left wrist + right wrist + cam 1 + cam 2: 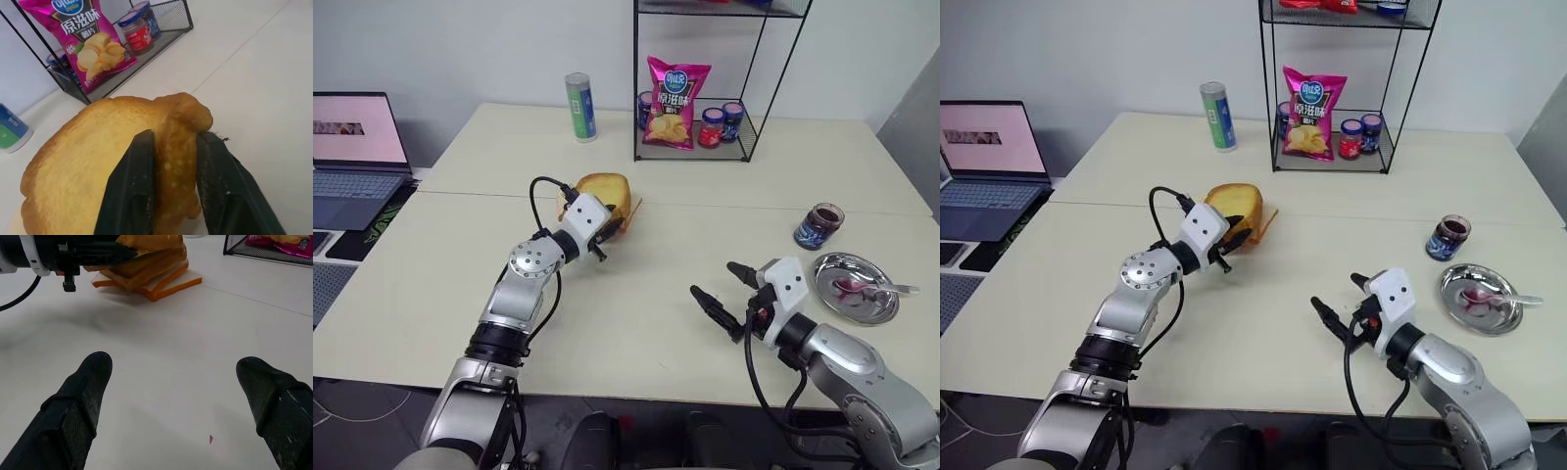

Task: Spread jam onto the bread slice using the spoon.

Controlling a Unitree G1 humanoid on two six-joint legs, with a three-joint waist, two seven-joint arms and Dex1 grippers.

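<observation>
The spoon handle's loose end [910,290] sticks out past the steel dish's rim, and my right gripper needs to go there next and close on it.
My left gripper [607,227] is shut on the bread slice [88,156], a golden toast slice at the middle of the table; its two black fingers pinch the slice's crust edge from both sides. The slice sits at the top of a small pile of like slices [156,276]. The jam [819,225] is in a small glass jar at the right. The spoon [867,287], its bowl red with jam, lies in a round steel dish [832,304] in front of the jar. My right gripper [713,279] hovers open and empty over bare table, left of the dish.
A black wire rack [744,147] at the back holds a pink crisp bag [674,103] and lidded jars [722,124]. A green and blue can [580,106] stands left of it. A laptop [357,147] sits off the table's left side.
</observation>
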